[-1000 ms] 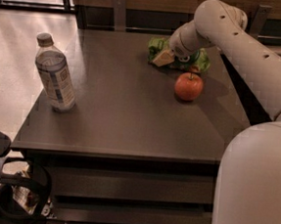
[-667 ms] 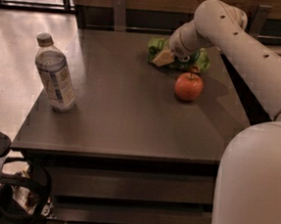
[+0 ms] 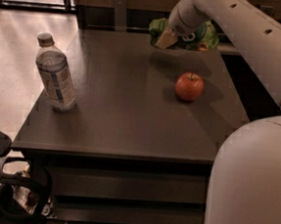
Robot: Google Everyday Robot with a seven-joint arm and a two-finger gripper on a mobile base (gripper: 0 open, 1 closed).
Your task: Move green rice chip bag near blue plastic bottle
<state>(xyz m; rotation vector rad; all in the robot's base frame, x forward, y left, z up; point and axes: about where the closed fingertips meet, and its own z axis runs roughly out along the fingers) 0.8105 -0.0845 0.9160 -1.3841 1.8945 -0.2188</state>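
Next, my gripper will carry the green rice chip bag through the air to the bottle, on the bottle's side (image 3: 120, 79) that faces the apple. The bag now hangs above the table, still far from the bottle.
The green rice chip bag (image 3: 209, 36) hangs in the air above the far right part of the dark table (image 3: 120, 122), partly hidden behind my wrist. My gripper (image 3: 167, 38) is shut on the bag, and its shadow falls on the table below. The blue plastic bottle (image 3: 56, 74), clear with a pale cap and a white-and-blue label, stands upright near the table's left edge, far from the bag.
A red-orange apple (image 3: 189, 86) sits on the table right of centre, in front of the bag. My white arm (image 3: 255, 40) spans the upper right. A white link of my arm (image 3: 252, 187) fills the lower right. Dark gear (image 3: 6, 190) lies on the floor at lower left.
The gripper has risen off the table with the green bag in it, moving almost straight up. The apple and the bottle have not moved.
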